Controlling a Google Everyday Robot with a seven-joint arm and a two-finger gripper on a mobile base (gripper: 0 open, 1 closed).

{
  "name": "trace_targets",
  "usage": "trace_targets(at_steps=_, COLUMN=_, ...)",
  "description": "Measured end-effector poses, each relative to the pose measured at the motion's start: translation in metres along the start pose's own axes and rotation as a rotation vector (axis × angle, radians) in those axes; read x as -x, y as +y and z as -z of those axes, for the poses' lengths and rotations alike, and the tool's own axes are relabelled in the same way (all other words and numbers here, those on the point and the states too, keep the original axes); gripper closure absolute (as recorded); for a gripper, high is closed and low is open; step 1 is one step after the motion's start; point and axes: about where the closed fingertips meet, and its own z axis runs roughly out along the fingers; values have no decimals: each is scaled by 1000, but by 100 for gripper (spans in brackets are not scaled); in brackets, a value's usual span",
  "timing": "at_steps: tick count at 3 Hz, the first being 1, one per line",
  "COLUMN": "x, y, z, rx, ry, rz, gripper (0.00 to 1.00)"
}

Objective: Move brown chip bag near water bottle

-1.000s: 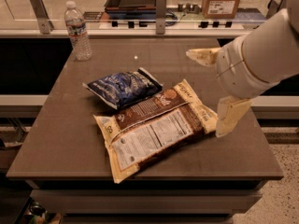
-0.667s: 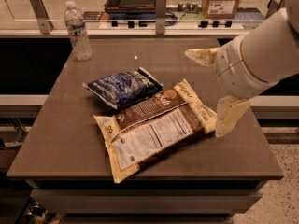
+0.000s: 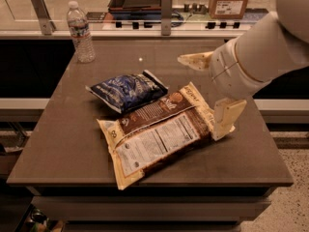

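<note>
Next, my gripper will go to the brown chip bag's middle (image 3: 174, 134), over its white nutrition label, and close there.
The brown chip bag (image 3: 159, 134) lies flat on the middle of the table (image 3: 58, 149), white nutrition label up. The water bottle (image 3: 80, 32) stands upright at the table's far left corner, well apart from the bag. My gripper (image 3: 210, 93) is at the right of the table with its two cream fingers spread wide: one fingertip (image 3: 190, 60) points left above the table, the other (image 3: 223, 122) hangs down and touches or sits just over the bag's right edge. Nothing is held between the fingers.
A smaller dark blue bag (image 3: 126, 90) lies just behind the brown bag, overlapping its top edge. A counter with a railing (image 3: 166, 6), a tray and a cardboard box (image 3: 230, 1) runs behind the table.
</note>
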Motion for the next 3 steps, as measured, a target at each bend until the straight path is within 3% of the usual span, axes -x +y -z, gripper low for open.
trace_targets(at_steps=1, x=13, y=4, z=-18, rx=73, ry=-53, rz=25, gripper=0)
trace_targets(at_steps=3, x=47, y=22, z=-33, rx=207, ry=-92, rz=32, gripper=0)
